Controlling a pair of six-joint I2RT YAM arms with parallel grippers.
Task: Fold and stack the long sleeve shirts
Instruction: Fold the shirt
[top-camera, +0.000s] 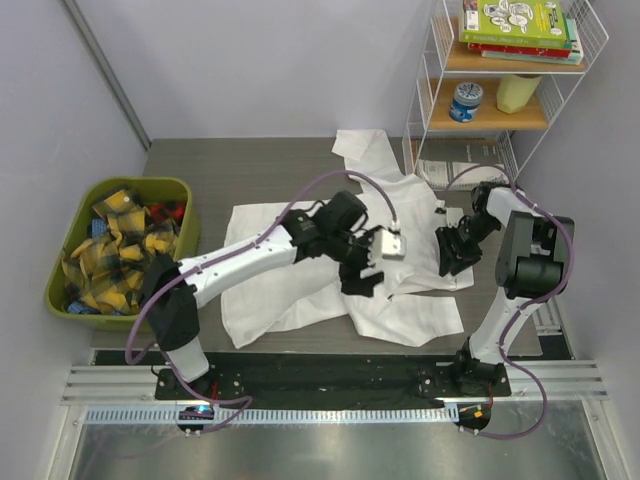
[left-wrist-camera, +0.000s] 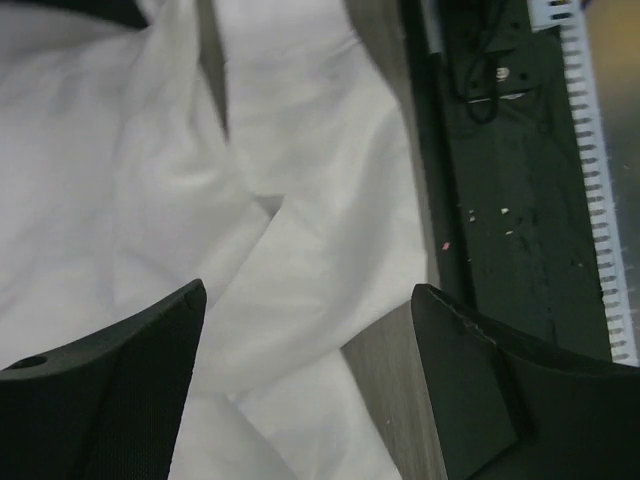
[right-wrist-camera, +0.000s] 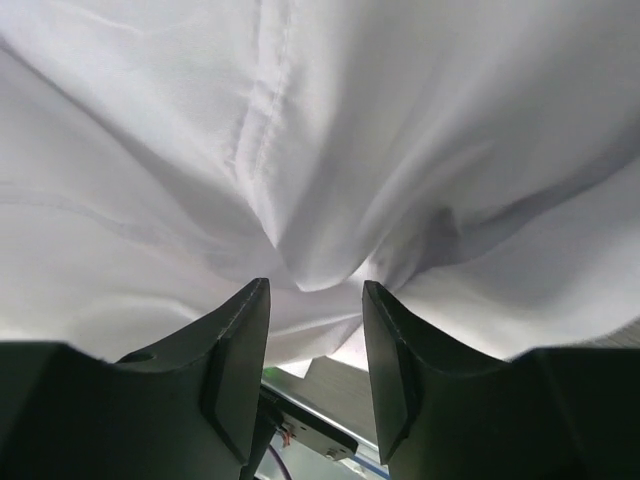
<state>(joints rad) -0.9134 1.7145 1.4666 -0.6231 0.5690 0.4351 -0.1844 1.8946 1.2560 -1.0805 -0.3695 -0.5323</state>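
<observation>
My left gripper will close on the sleeve's near edge (top-camera: 380, 336) (left-wrist-camera: 408, 240), next to the black mat, to pick up the white shirt there.
A white long sleeve shirt lies crumpled in the middle of the table. The shirt (top-camera: 270, 295) spreads to the near left. The same shirt (top-camera: 405, 195) has a sleeve reaching toward the back. My left gripper (top-camera: 362, 278) hovers over the middle of the shirt. In the left wrist view the left gripper (left-wrist-camera: 310, 350) is open wide over a shirt fold (left-wrist-camera: 300, 250) and bare table. My right gripper (top-camera: 452, 255) is at the shirt's right edge. The right gripper (right-wrist-camera: 315, 300) is open, with a bunched shirt fold (right-wrist-camera: 310, 255) just ahead of its tips.
A green bin (top-camera: 60, 290) at the left holds yellow-and-black plaid cloths (top-camera: 120, 240). A white wire shelf (top-camera: 505, 90) stands at the back right with books and a can. White papers (top-camera: 445, 172) lie below it. A black mat (top-camera: 330, 370) runs along the near edge.
</observation>
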